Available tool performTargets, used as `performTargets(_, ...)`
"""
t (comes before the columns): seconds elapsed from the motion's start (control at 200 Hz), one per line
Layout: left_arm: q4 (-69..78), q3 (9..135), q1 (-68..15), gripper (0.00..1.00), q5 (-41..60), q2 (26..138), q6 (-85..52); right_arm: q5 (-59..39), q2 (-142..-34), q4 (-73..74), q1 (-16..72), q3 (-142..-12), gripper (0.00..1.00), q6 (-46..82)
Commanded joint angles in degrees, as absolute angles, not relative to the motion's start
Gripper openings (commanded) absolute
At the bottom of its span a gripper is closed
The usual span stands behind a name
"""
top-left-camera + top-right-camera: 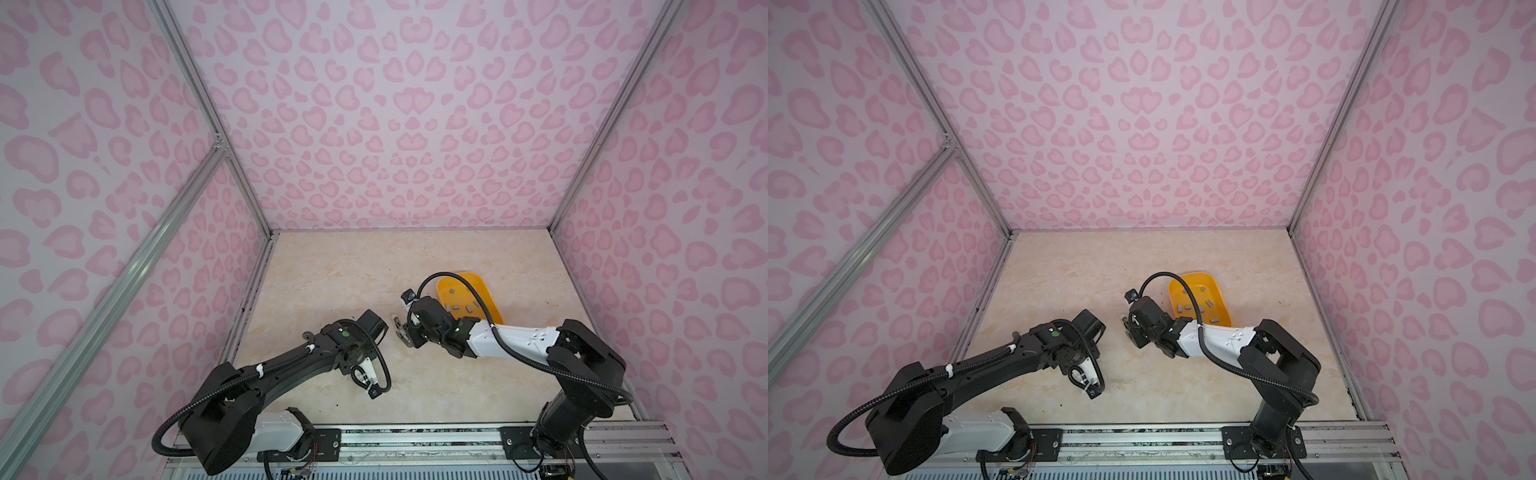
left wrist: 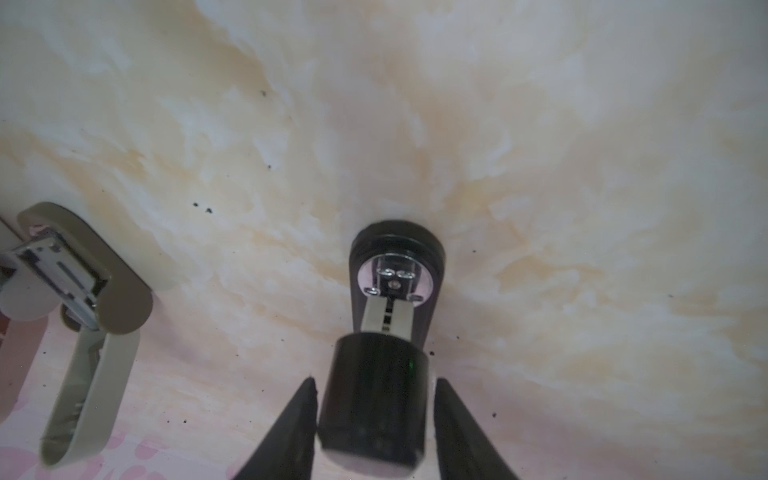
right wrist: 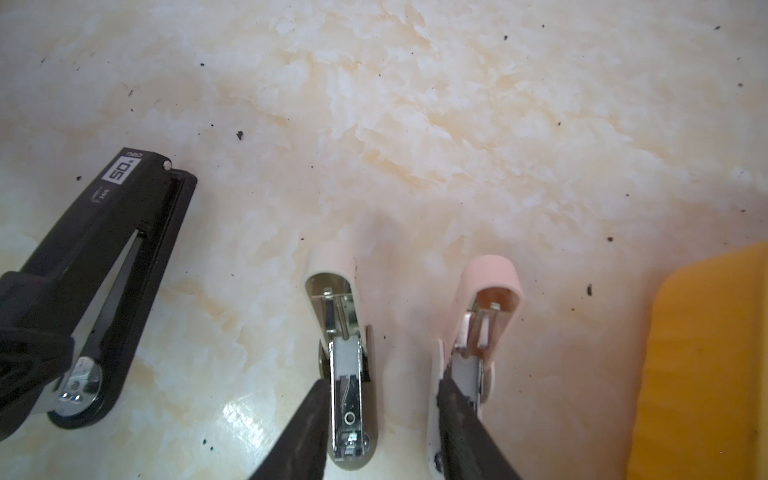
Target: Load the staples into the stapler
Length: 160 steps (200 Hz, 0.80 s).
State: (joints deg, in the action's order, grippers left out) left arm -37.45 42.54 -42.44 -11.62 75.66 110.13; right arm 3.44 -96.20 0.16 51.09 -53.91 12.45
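Observation:
My left gripper will lift the black stapler by its head [image 2: 374,392] while my right gripper pulls its base open, because the stapler's magazine sits shut under its top arm.
Three staplers lie open on the marble table. In the left wrist view the black stapler [image 2: 374,407] sits between the spread fingers of my left gripper [image 2: 374,382]; one finger touches it and the other stands clear. My right gripper [image 3: 386,432] is open. One of its fingers is beside the beige stapler [image 3: 347,374], the other lies over the pink stapler [image 3: 486,316]. Neither is gripped. The staples [image 1: 459,308] are several small grey strips in the yellow tray [image 1: 473,274], behind the right arm in both top views.
Both grippers work close together at mid-table, the right gripper [image 1: 400,332] just right of the black stapler [image 1: 371,322]. The tray's edge [image 3: 706,374] lies close beside the pink stapler. Pink patterned walls enclose three sides. Dark specks dot the table.

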Motion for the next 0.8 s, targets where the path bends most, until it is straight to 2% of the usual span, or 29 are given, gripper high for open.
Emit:
performTargets(0.0,-37.4,43.1,-42.3,0.52,-11.3,76.2,110.9,3.8,-96.1,1.4,51.0,-53.6,0.44,12.6)
performTargets(0.155,-37.2,42.8,-42.3,0.50,-10.8,77.0,111.5,3.7,-96.3,1.4,51.0,-53.7,0.44,12.7)
performTargets(0.261,-36.9,43.1,-42.3,0.44,-10.4,77.8,111.6,3.7,-96.0,1.5,51.0,-53.4,0.44,12.7)
performTargets(0.496,-36.6,44.5,-42.4,0.41,-10.0,80.8,111.5,3.8,-95.4,1.9,50.7,-53.0,0.43,12.9)
performTargets(0.546,-36.5,44.7,-42.3,0.37,-10.2,81.5,111.6,3.8,-95.3,1.8,50.8,-53.0,0.43,13.0)
performTargets(0.596,-36.4,45.1,-42.4,0.27,-10.1,81.8,111.3,3.8,-95.1,2.0,50.7,-52.8,0.43,12.9)
performTargets(0.701,-36.4,47.0,-42.5,0.11,-8.3,81.0,108.7,3.9,-94.6,2.2,50.5,-52.5,0.39,13.3)
performTargets(0.797,-34.6,49.2,-42.2,0.04,-3.7,78.4,102.1,2.9,-91.3,5.9,48.8,-49.1,0.33,15.1)
